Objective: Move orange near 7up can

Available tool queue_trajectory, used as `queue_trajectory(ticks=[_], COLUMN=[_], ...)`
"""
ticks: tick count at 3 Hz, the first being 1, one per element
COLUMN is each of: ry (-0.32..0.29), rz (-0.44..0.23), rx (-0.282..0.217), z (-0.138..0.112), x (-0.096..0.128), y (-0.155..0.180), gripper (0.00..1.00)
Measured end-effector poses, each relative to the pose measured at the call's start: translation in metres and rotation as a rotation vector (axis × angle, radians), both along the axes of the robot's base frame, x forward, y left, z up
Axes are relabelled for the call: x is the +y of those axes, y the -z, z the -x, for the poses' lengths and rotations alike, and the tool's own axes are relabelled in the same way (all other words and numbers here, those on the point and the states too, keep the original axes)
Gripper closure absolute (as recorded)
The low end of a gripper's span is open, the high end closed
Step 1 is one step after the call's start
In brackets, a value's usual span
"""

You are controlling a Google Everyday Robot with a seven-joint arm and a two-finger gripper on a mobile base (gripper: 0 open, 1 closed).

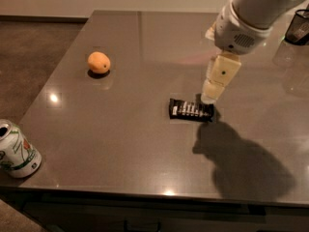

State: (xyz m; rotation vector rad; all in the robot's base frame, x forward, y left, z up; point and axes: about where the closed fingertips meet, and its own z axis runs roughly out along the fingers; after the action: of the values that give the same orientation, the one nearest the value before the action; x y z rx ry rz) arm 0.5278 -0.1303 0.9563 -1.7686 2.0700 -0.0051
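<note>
The orange must move near the 7up can, so next my gripper goes to the upper part [99, 57] of the orange and closes there.
The orange [99, 62] sits on the grey table [125, 139] toward the far left. The 7up can [16, 151], white and green with a silver top, stands upright at the table's near left corner. My gripper [212, 94] hangs from the white arm [256, 8] at the right of centre, just above the right end of a black snack bar wrapper [190, 109]. It is well to the right of the orange and holds nothing that I can see.
A black mesh holder [298, 27] stands at the far right edge. The arm's shadow [241, 166] falls on the table's near right part. The table's front edge runs along the bottom, and brown floor lies to the left.
</note>
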Motion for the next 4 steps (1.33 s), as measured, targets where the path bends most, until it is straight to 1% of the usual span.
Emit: queue_trajectory(ticks=[1, 2, 3, 4], ry=[-0.010, -0.009, -0.025, -0.003], rz=[-0.070, -0.129, -0.199, -0.235], rx=[-0.010, -0.004, 0.027, 0.039], z=[-0.039, -0.061, -0.085, -0.103], x=[0.045, 0.075, 0.129, 0.160], y=[0.012, 0.020, 0.032, 0.044], gripper=[0.00, 0.00, 0.00, 0.00])
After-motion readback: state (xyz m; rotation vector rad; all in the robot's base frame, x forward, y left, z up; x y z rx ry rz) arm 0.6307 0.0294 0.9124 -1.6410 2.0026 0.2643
